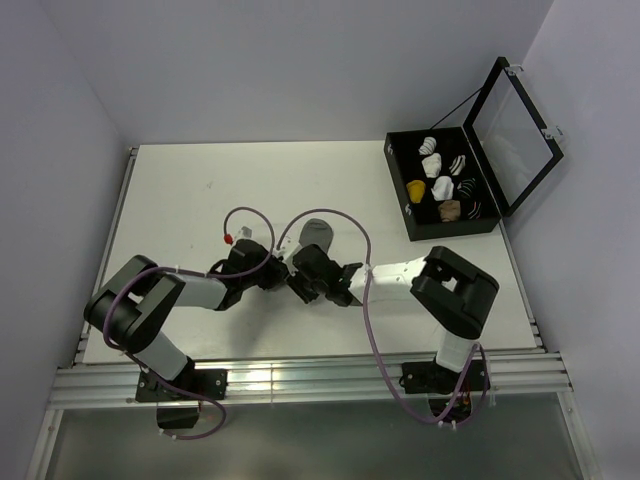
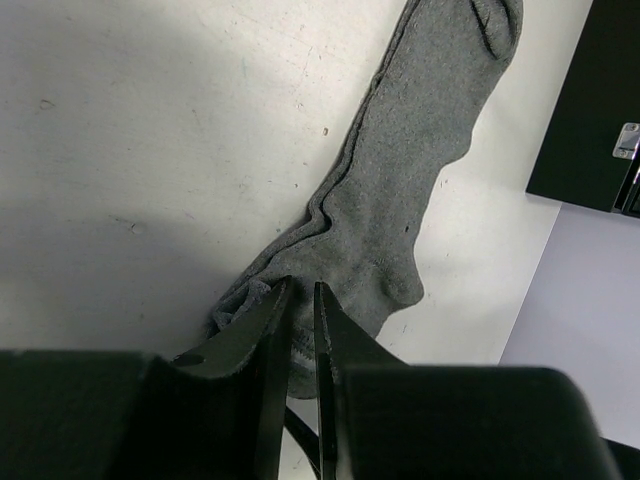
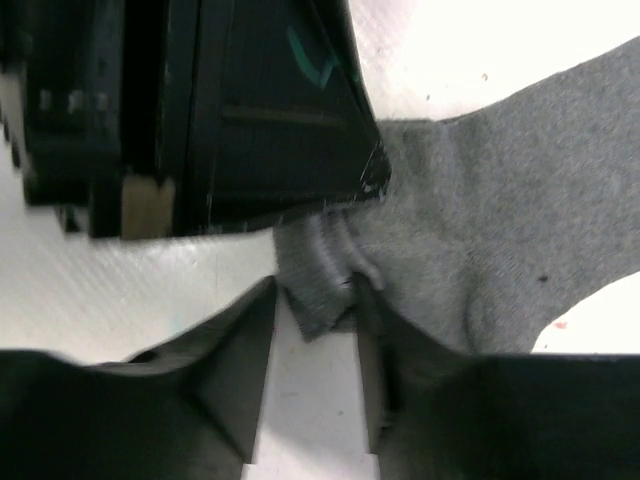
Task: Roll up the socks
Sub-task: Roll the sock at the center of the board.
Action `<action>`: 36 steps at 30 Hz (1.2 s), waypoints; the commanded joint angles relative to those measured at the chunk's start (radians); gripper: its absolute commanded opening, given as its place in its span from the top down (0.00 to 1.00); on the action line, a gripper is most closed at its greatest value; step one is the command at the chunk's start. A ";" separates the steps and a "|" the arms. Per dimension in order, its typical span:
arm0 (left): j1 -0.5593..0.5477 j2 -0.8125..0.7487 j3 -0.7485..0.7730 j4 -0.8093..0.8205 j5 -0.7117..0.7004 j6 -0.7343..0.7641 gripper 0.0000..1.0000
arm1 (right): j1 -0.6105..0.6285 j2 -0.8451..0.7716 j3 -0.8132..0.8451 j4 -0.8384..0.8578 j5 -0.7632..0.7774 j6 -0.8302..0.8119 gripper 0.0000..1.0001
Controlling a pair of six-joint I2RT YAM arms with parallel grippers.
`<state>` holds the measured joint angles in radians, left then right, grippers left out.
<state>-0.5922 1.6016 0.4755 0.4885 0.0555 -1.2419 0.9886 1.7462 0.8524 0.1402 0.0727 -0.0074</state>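
The grey cuff lies bunched at my left gripper's fingers. I will close my right gripper on the cuff and back my left gripper off, then pinch the cuff's corner (image 2: pixel 224 314) with my left gripper.
A plain grey sock (image 1: pixel 317 232) lies flat on the white table, its toe away from me. In the left wrist view the sock (image 2: pixel 400 200) runs up and right, with its cuff bunched at my left gripper (image 2: pixel 301 292), whose jaws are nearly closed on the cuff fabric. My right gripper (image 3: pixel 315 283) is open, with a corner of the grey cuff (image 3: pixel 320 275) between its fingertips. Both grippers meet at the cuff in the top view, the left gripper (image 1: pixel 280 270) beside the right gripper (image 1: pixel 299 287). A mustard-yellow bundle (image 1: pixel 416 190) sits in the black box.
A black box (image 1: pixel 404 205) with its clear lid (image 1: pixel 515 135) raised stands at the back right and holds white, striped and tan sock bundles. My left gripper's black body (image 3: pixel 270 110) fills the top of the right wrist view. Purple cables loop over both arms.
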 commanded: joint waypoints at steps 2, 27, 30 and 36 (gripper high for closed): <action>-0.003 0.003 0.014 -0.067 0.001 0.015 0.80 | 0.010 0.053 0.056 -0.074 0.041 0.000 0.63; -0.047 -0.388 0.023 -0.467 -0.286 -0.148 0.37 | -0.326 0.150 0.037 0.019 -0.750 0.497 1.00; -0.069 -0.338 0.026 -0.455 -0.264 -0.151 0.38 | -0.347 0.171 0.033 0.041 -0.796 0.538 1.00; -0.093 -0.255 0.035 -0.419 -0.253 -0.145 0.40 | -0.372 0.208 0.027 0.088 -0.846 0.603 1.00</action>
<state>-0.6739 1.3224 0.5083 0.0437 -0.2024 -1.3720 0.6243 1.9259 0.9043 0.2218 -0.7334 0.5495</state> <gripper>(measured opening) 0.601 0.027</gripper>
